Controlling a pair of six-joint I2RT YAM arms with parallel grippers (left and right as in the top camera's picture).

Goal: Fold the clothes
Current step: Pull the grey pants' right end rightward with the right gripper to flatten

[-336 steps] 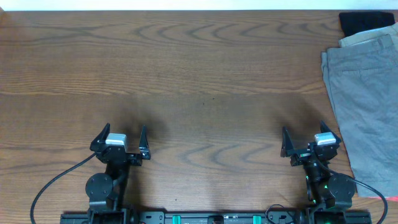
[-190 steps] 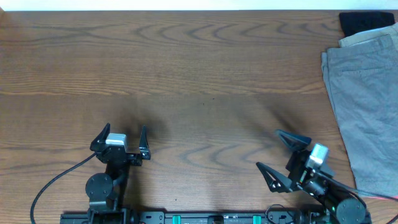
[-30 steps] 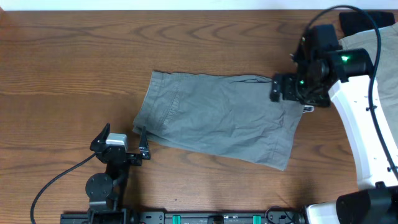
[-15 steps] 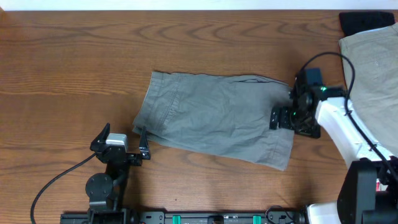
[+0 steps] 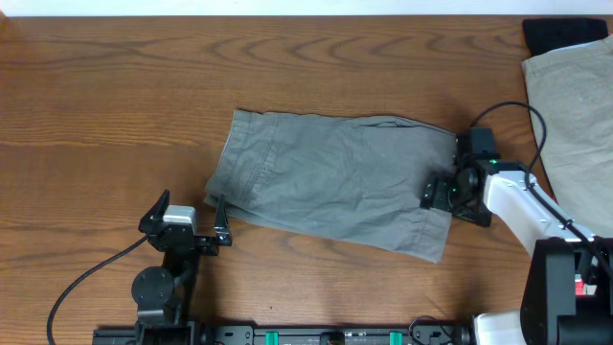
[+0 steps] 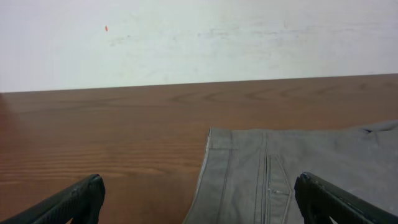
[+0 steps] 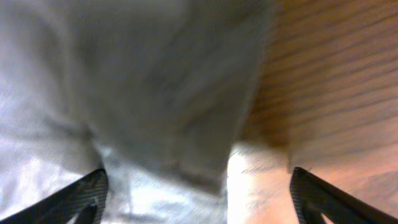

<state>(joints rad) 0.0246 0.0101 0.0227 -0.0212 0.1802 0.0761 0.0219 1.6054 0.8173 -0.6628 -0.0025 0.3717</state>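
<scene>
I need to grip the hem edge (image 5: 445,220) with my right gripper and pull the mid-grey shorts square before folding, as they slant with their near hem corner toward me.
The mid-grey shorts (image 5: 335,177) lie spread flat in the middle of the table, waistband end to the left. They also show in the left wrist view (image 6: 292,168) and, blurred, in the right wrist view (image 7: 124,81). My right gripper (image 5: 439,190) is low over the shorts' right edge, its jaws (image 7: 199,190) wide open over the cloth edge and bare wood. My left gripper (image 5: 192,199) rests open at the front left, its jaws (image 6: 199,199) empty, one fingertip at the shorts' lower left corner.
Beige shorts (image 5: 575,105) lie at the table's right edge, with a black piece (image 5: 560,31) behind them at the back right corner. A bit of red (image 5: 578,286) shows by the right arm's base. The wooden table (image 5: 115,96) has a white wall behind it.
The grey shorts came from the right-hand pile to the middle of the table. In the last second my right gripper dropped from their upper right corner down along the right edge. The left arm stayed still.
</scene>
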